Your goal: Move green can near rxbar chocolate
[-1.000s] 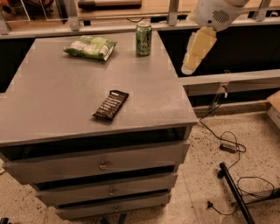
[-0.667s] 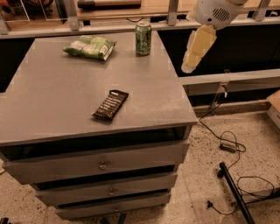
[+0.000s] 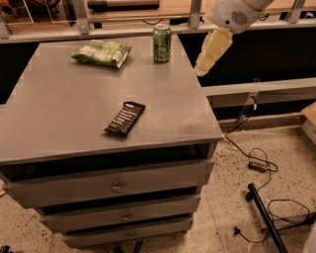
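Observation:
The green can is next: next my gripper goes to it and closes on the can's upper half (image 3: 162,36), because it must move near the rxbar chocolate.
The green can (image 3: 162,43) stands upright near the far right edge of the grey cabinet top (image 3: 74,113). The rxbar chocolate (image 3: 125,118), a dark bar with white text, lies flat near the middle front of the top, well apart from the can. My gripper (image 3: 202,68) hangs from the white arm (image 3: 237,14) just off the top's right edge. It is to the right of the can, pointing down-left, and holds nothing.
A green-and-white snack bag (image 3: 102,52) lies at the far left of the top. A railing (image 3: 123,30) runs behind the cabinet. Drawers (image 3: 116,185) face front. Cables (image 3: 256,163) and a dark pole (image 3: 264,212) lie on the floor to the right.
My gripper has moved a little left and up, closer to the can. The can, bar and bag have not moved.

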You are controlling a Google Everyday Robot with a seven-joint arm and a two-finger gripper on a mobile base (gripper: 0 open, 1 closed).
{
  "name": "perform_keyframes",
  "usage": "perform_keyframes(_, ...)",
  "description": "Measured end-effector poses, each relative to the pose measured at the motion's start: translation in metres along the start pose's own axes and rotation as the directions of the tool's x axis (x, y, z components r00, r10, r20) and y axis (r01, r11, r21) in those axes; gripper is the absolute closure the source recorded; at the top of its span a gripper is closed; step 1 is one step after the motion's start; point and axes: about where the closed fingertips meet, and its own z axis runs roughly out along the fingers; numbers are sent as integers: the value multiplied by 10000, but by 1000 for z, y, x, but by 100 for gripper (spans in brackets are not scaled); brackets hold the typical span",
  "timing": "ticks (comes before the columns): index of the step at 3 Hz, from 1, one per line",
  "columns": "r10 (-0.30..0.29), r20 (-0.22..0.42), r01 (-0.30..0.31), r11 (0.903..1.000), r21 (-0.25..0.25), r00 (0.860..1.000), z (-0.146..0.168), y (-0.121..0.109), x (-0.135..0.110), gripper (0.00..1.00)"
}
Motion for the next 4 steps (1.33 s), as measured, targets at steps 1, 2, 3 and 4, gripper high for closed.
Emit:
perform_keyframes(1,711,1693,-814,9952,549,9830,46,-68,-13,0)
perform_keyframes(2,1477,2837,-1789,9800,874,9475,86,-118,-21,0)
perform_keyframes(3,2426,3850,-2962,9513,858,8905,121,-153,-26,0)
perform_keyframes(4,2899,4690,-3640,9285,736,8343,145,-175,-40,0)
